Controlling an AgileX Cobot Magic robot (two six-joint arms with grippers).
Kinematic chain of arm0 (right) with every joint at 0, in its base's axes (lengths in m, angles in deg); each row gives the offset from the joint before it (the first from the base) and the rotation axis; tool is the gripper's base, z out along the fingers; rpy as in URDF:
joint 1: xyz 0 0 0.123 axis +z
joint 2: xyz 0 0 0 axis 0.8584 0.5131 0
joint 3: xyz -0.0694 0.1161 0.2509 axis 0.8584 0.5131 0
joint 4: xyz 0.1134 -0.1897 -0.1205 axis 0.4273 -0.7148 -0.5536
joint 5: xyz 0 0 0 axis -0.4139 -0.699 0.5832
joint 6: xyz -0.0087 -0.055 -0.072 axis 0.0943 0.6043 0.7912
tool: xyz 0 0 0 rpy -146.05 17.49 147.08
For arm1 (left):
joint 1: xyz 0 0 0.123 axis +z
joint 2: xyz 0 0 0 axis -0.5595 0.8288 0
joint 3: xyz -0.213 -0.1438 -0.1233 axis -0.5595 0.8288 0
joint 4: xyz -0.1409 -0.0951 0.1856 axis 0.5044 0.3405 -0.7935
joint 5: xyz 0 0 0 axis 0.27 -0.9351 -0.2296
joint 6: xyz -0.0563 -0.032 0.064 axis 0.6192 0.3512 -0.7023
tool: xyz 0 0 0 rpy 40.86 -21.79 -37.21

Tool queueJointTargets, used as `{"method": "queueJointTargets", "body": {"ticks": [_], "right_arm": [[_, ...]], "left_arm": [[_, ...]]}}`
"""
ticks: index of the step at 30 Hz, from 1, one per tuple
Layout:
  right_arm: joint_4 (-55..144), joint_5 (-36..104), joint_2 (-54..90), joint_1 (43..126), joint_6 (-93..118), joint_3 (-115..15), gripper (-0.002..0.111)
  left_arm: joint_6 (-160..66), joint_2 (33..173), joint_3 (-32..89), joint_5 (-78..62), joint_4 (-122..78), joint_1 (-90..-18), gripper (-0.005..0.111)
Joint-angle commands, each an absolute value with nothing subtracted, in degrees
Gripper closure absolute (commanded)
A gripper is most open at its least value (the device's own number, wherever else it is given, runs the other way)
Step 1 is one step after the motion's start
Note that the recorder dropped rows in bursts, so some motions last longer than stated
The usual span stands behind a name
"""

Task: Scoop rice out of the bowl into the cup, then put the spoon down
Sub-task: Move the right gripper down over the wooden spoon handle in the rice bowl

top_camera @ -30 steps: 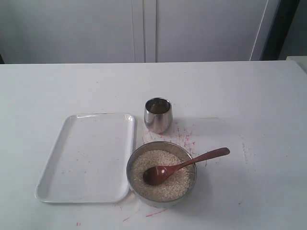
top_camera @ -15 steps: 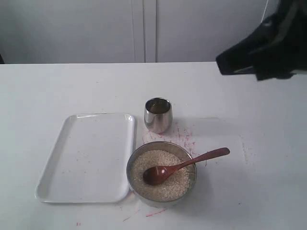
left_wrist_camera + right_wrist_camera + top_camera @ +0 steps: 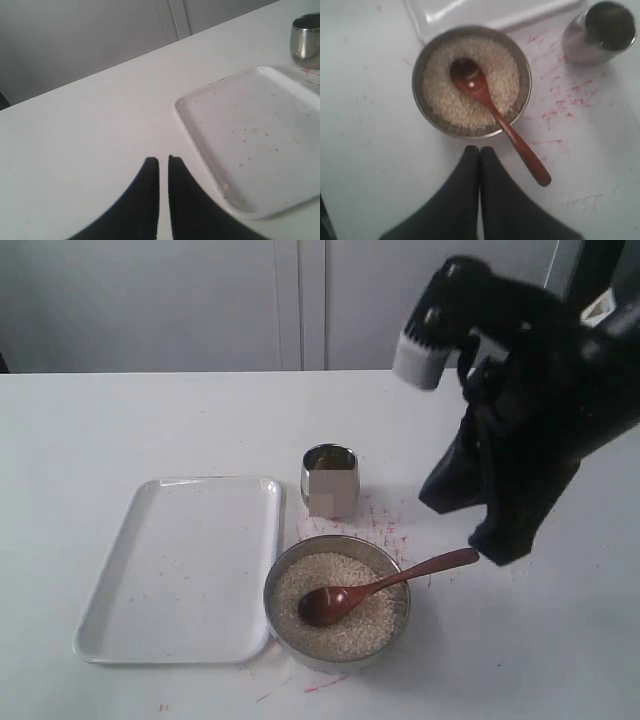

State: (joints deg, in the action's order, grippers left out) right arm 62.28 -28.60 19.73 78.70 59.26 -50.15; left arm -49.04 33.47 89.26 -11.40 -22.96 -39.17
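I should next close my right gripper on the outer handle (image 3: 438, 563) (image 3: 521, 149) of the reddish-brown spoon, between the rim of the spoon's bowl and the end of its handle.
The wide steel bowl (image 3: 272, 585) holds off-white rice (image 3: 355, 628). The reddish-brown spoon (image 3: 400, 580) lies with its round end in the rice and its handle over the rim, pointing right. The small shiny cup (image 3: 329, 480) stands just behind the bowl. My right gripper (image 3: 498, 548) hangs shut and empty above the table at the handle's end; in the right wrist view its tips (image 3: 479, 149) sit just outside the bowl (image 3: 417, 75), beside the spoon (image 3: 520, 147). My left gripper (image 3: 163, 159) is shut but for a slit, empty, over bare table beside the tray.
A white rectangular tray (image 3: 180, 570) lies left of the bowl, its corner (image 3: 240, 207) near my left fingers. Red marks (image 3: 385, 525) dot the table between cup and bowl. White cabinet doors stand behind the table's far edge.
My right arm has come into the exterior view from the upper right and dropped down toward the spoon handle's end. Bowl, spoon, cup and tray have not moved.
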Motion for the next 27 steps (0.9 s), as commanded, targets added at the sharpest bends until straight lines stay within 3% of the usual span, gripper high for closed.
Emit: {"method": "queueJointTargets", "body": {"ticks": [1,13,17,23,27], "right_arm": [[52.44,-30.05,24.37,82.61,60.09,-50.36,0.108],[40.74,-27.50,32.64,85.38,60.35,-50.36,0.107],[39.51,-27.24,34.06,85.38,60.35,-50.36,0.093],[39.28,-26.23,35.85,85.38,60.52,-50.36,0.058],[38.99,-25.67,36.78,85.38,61.04,-50.36,0.051]], "left_arm": [[-49.14,33.42,89.07,-11.05,-22.68,-39.33,0.092],[-49.14,33.42,89.07,-11.05,-22.68,-39.33,0.092],[-49.14,33.42,89.07,-11.05,-22.68,-39.33,0.092],[-49.14,33.42,89.07,-11.05,-22.68,-39.33,0.092],[-49.14,33.42,89.07,-11.05,-22.68,-39.33,0.092]]}}
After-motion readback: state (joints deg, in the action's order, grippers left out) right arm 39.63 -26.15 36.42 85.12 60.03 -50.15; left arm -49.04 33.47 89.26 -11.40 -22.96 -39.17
